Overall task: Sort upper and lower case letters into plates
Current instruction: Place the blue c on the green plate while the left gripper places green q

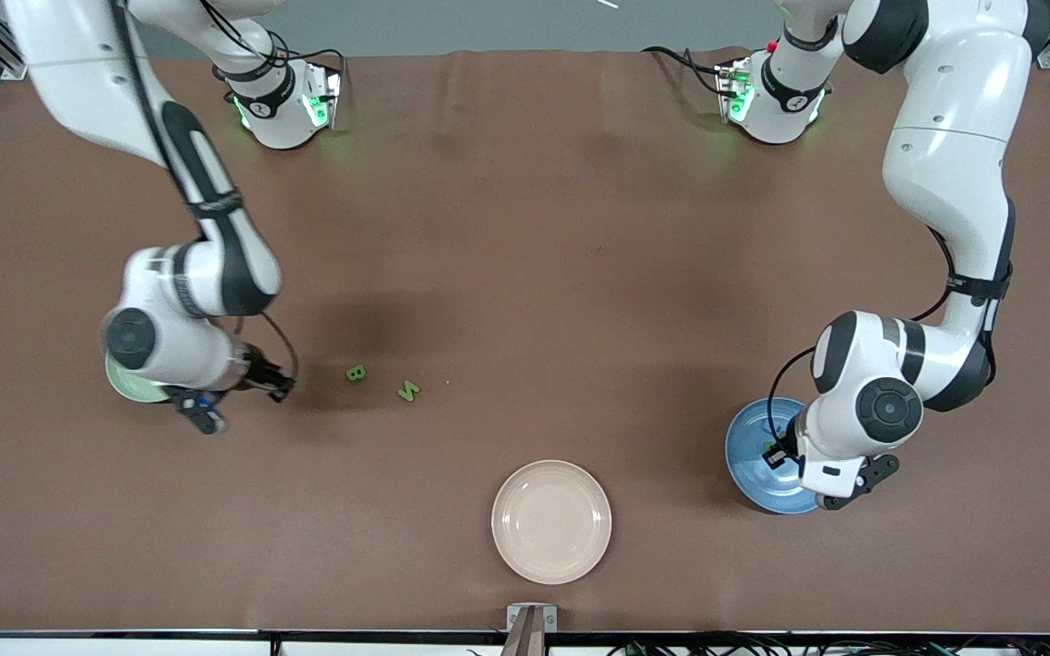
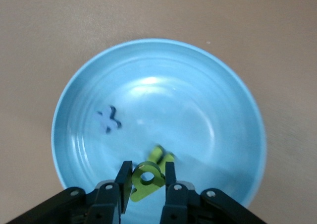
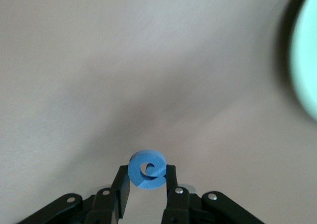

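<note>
The blue letter will go inside the mint green plate, where my right gripper will let go of it off its middle [image 1: 167, 335] toward the arm's base.
My left gripper [image 2: 147, 170] is shut on a green letter [image 2: 146, 182] and hangs over the blue plate [image 2: 218, 90]. In that plate lie a blue letter [image 2: 109, 120] and another green letter [image 2: 164, 156]. From the front, the left gripper [image 1: 776, 454] is over the blue plate [image 1: 746, 460]. My right gripper [image 3: 147, 177] is shut on a blue lower case letter [image 3: 145, 166] above bare table, beside the mint green plate [image 3: 308, 55]. In the front view, the right gripper [image 1: 203, 412] is next to the mint plate [image 1: 127, 387], which the arm mostly hides.
Two green letters [image 1: 355, 373] [image 1: 408, 390] lie on the brown table between the plates, toward the right arm's end. A cream-beige plate [image 1: 550, 521] sits near the table's front edge.
</note>
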You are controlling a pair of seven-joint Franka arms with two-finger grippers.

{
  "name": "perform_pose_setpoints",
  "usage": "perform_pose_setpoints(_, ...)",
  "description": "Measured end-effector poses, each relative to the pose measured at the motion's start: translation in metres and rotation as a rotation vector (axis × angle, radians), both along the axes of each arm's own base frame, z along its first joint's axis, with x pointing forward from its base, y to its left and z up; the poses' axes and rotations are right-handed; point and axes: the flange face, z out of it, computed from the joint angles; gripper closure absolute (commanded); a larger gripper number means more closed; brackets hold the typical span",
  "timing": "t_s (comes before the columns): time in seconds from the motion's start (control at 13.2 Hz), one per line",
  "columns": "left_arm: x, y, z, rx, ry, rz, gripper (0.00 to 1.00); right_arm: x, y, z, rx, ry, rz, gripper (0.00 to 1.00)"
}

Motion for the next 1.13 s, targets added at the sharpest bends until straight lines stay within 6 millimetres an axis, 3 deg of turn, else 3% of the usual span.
perform_pose_setpoints(0.15,-0.007,0.007,-0.020,0.007,0.003,-0.010,0.78,-0.011,-0.085,0.011,0.039,0.000,0.128,0.87)
perform_pose_setpoints(0.3,-0.006,0.012,-0.020,0.007,-0.002,-0.011,0.66,-0.033,-0.159,0.002,0.079,0.003,0.234,0.86)
perform_pose_setpoints(0.38,-0.006,0.013,-0.020,0.007,-0.001,-0.016,0.49,-0.044,-0.183,-0.007,0.094,0.004,0.272,0.86)
perform_pose_setpoints(0.45,-0.007,0.014,-0.020,0.007,0.000,-0.017,0.21,-0.054,-0.201,-0.014,0.105,0.000,0.306,0.86)
perform_pose_setpoints(0.53,-0.007,0.014,-0.020,0.007,0.000,-0.018,0.00,-0.063,-0.215,-0.021,0.114,-0.003,0.335,0.86)
perform_pose_setpoints(0.68,-0.008,0.016,-0.022,0.010,0.004,-0.016,0.00,-0.076,-0.230,-0.031,0.117,-0.012,0.357,0.86)
perform_pose_setpoints(0.91,-0.003,0.018,-0.010,0.007,-0.020,-0.015,0.00,-0.089,-0.224,-0.051,0.108,-0.023,0.368,0.83)
perform_pose_setpoints(0.98,0.000,0.016,0.005,0.006,-0.040,-0.025,0.00,-0.093,-0.223,-0.056,0.103,-0.028,0.372,0.83)
perform_pose_setpoints(1.13,0.003,0.013,0.056,0.015,-0.067,-0.075,0.00,-0.100,-0.226,-0.063,0.098,-0.036,0.376,0.83)
